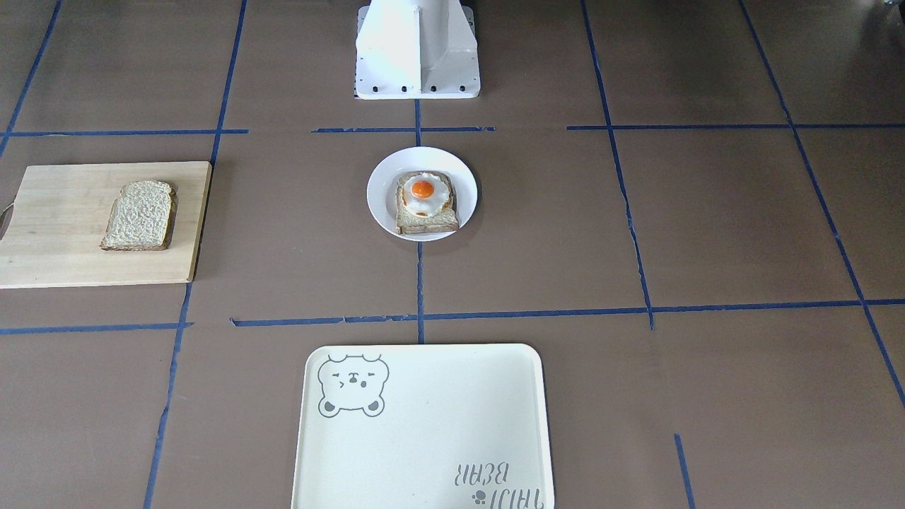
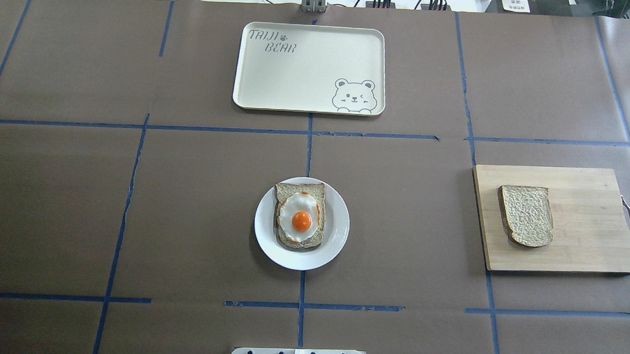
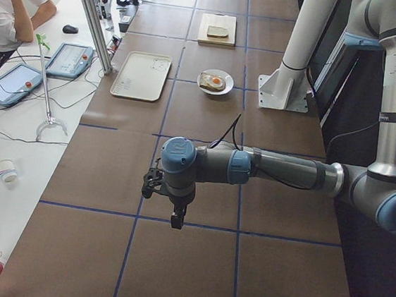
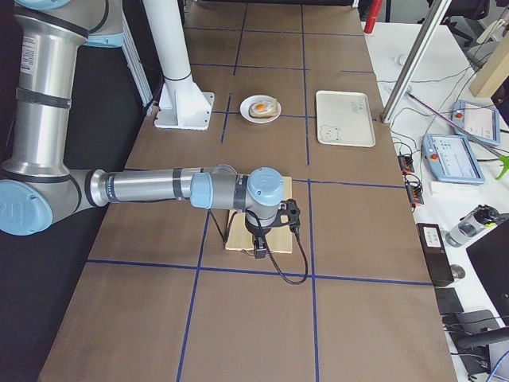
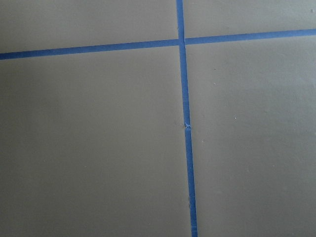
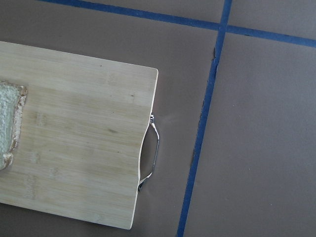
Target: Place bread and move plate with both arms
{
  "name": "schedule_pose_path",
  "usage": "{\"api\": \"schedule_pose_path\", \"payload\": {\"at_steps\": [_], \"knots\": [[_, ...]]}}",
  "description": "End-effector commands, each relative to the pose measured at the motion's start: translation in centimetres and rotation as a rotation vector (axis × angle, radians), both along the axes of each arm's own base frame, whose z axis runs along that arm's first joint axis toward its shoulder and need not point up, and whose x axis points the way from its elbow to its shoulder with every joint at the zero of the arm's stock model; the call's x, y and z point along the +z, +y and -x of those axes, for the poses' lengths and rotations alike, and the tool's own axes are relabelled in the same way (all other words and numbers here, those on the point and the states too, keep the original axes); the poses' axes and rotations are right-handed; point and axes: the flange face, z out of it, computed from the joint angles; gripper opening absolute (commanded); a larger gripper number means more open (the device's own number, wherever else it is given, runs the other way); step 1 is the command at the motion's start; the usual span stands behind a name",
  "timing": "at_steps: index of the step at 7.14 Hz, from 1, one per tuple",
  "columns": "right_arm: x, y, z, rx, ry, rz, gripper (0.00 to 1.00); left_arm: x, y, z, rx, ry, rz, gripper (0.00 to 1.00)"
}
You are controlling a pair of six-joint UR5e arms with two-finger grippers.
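My right gripper is going to close on the edge [image 1: 115,212] [image 6: 18,121] of the plain bread nearest the cutting board's metal handle.
The plain bread [image 1: 138,215] lies flat on a wooden cutting board [image 1: 63,261]; it also shows in the overhead view [image 2: 526,215] and at the left edge of the right wrist view [image 6: 9,123]. The white plate [image 1: 382,205] sits at the table's middle [image 2: 336,235] and bears a slice with a fried egg [image 2: 300,218]. My left gripper [image 3: 176,221] hangs over bare table far from both. My right gripper [image 4: 258,251] hangs over the board's outer end. I cannot tell whether either is open or shut.
A cream bear tray [image 2: 308,67] lies beyond the plate, on the far side from the white pedestal base [image 1: 417,49]. The cutting board [image 6: 84,133] has a metal handle [image 6: 150,153] on its outer end. Blue tape lines cross the brown table. An operator sits beyond the table.
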Motion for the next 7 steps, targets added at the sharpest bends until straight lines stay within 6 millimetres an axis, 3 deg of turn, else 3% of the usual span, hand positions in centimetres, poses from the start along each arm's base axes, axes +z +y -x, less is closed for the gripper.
{"api": "schedule_pose_path", "payload": {"at_steps": [1,4,6,7], "knots": [[-0.3,0.1,1.2,0.007,-0.031,-0.005,1.0,-0.6,-0.3,-0.1,0.002,-0.002,-0.032,1.0],[-3.7,-0.7,12.8,0.053,-0.073,0.019,0.98,-0.2,-0.6,-0.2,0.003,-0.002,-0.071,1.0],[-4.3,0.3,18.9,0.066,-0.04,0.002,0.98,-0.2,-0.6,-0.2,0.001,-0.002,-0.07,1.0],[-3.8,0.4,21.0,0.08,-0.055,0.014,0.96,-0.2,-0.6,-0.2,0.001,-0.002,-0.071,1.0]]}}
